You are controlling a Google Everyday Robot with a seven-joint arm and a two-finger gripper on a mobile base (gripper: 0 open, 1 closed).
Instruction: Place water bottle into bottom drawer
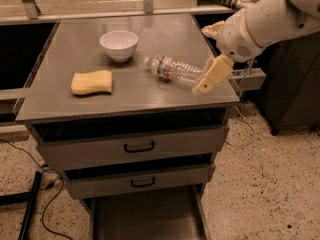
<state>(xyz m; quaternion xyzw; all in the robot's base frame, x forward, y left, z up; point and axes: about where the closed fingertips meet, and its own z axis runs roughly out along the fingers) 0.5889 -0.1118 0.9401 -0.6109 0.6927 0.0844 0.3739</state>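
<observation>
The water bottle will be gripped by my gripper, which will close on the base end (193,75) and leave the bottle's capped end by the white bowl free.
The water bottle (175,70) lies on its side on the grey cabinet top (135,91), cap pointing left toward the bowl. My gripper (213,53) is at the right edge of the cabinet top, just right of the bottle's base. Its two cream fingers stand apart, the lower finger (212,75) almost touching the bottle's base, the upper one further back. It holds nothing. The bottom drawer (200,219) is pulled out at the foot of the cabinet, with its dark floor showing. The two drawers above it are closed.
A white bowl (119,44) stands at the back of the cabinet top. A yellow sponge (92,82) lies at the left front. A dark cabinet (295,89) stands to the right. Cables (30,184) lie on the speckled floor at the left.
</observation>
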